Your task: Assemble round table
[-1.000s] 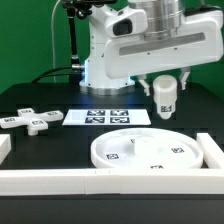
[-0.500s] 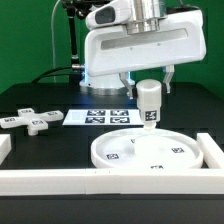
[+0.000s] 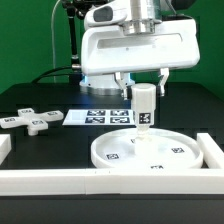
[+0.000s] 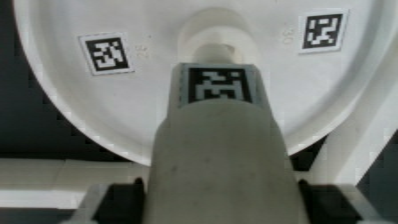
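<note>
My gripper will release the cylinder post standing upright on the middle of the large rimmed disc (image 3: 145,147) (image 4: 215,50), between the disc's square tags.
The large rimmed disc (image 3: 150,152) lies flat at the front right of the black table, tags facing up. My gripper (image 3: 144,88) is shut on the short thick cylinder post (image 3: 144,108) and holds it upright over the disc's middle, its lower end at or just above the disc surface. In the wrist view the post (image 4: 219,120) runs down between my black fingers (image 4: 121,200) toward the disc (image 4: 107,110). The cross-shaped piece (image 3: 30,121) lies on the table at the exterior view's left.
The marker board (image 3: 100,118) lies flat behind the disc. White rail bars run along the front edge (image 3: 60,182) and the right side (image 3: 212,152), close to the disc. The robot base (image 3: 100,70) stands at the back.
My gripper has carried the post toward the exterior view's left and down, from beside the disc's far right edge to over its middle.
</note>
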Robot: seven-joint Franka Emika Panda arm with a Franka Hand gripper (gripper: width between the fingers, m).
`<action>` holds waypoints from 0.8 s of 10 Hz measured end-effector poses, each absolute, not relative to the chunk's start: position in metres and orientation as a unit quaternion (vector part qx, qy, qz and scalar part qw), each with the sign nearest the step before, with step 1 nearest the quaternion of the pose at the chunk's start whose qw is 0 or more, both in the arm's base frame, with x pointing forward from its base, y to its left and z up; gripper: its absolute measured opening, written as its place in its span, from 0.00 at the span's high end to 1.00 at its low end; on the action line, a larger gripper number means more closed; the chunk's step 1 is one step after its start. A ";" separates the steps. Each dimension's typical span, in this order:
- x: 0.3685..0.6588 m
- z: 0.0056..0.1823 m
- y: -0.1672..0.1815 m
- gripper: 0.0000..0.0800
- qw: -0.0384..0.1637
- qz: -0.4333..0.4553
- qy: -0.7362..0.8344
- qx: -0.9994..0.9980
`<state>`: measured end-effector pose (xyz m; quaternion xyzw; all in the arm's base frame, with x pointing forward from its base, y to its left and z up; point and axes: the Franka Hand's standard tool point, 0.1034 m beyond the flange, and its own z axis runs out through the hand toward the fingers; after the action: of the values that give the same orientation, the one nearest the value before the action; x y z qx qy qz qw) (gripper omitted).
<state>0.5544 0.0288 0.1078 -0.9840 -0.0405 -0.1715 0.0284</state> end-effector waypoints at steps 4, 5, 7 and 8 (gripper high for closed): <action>0.569 0.103 0.030 0.49 0.030 -0.177 -0.042 -0.983; 0.569 0.103 0.032 0.49 0.030 -0.178 -0.043 -0.983; 0.566 0.103 0.032 0.49 0.028 -0.181 -0.043 -0.982; 0.564 0.103 0.032 0.49 0.028 -0.179 -0.043 -0.982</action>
<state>0.5636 0.0318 0.1025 -0.9824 -0.0434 -0.1793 0.0278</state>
